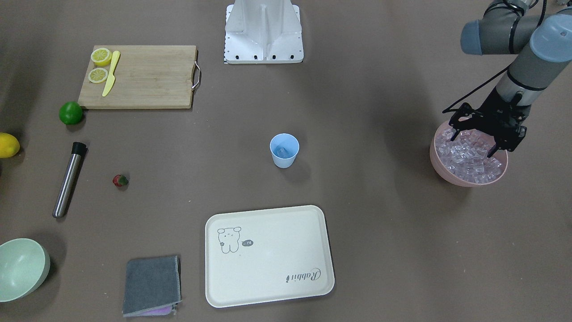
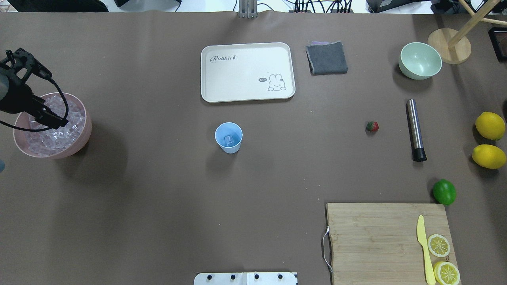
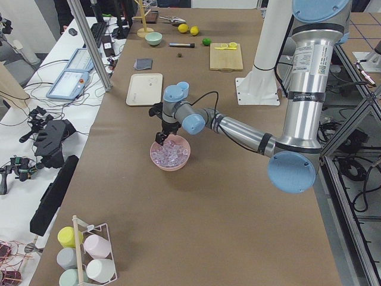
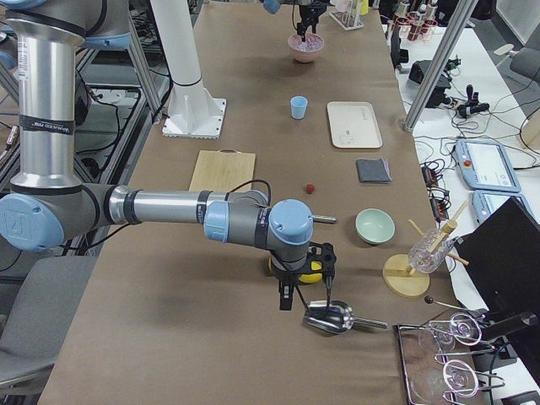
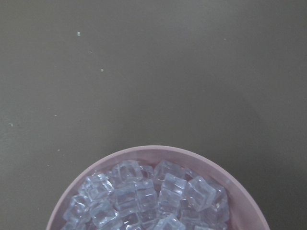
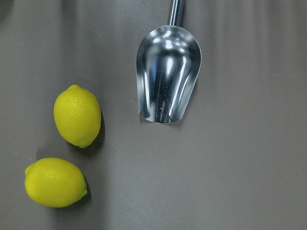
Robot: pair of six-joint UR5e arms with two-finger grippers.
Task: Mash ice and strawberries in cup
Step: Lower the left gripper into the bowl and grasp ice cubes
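An ice cube at the top of the pile, near the middle of the pink bowl (image 1: 459, 154) (image 5: 169, 223) should be the next thing my left gripper closes on.
The light-blue cup (image 1: 284, 150) stands mid-table with one ice cube (image 2: 228, 139) inside. Many clear ice cubes (image 1: 469, 163) fill a pink bowl (image 1: 448, 173) at the table's left end. My left gripper (image 1: 473, 144) is open, its fingers spread over the bowl with the tips down at the ice. The left wrist view shows the ice (image 5: 144, 196) in the bowl (image 5: 242, 203), but no fingers. The strawberry (image 1: 120, 180) lies alone on the table, far from the cup. My right gripper (image 4: 304, 295) shows only in the exterior right view, above a metal scoop (image 6: 168, 81); it is open.
A steel muddler (image 1: 69, 179) lies near the strawberry. A cream tray (image 1: 268, 257), a grey cloth (image 1: 152, 284), a pale green bowl (image 1: 20, 268), a cutting board (image 1: 147, 76) with lemon halves and a yellow knife, a lime (image 1: 71, 112) and two lemons (image 6: 76, 115) are around.
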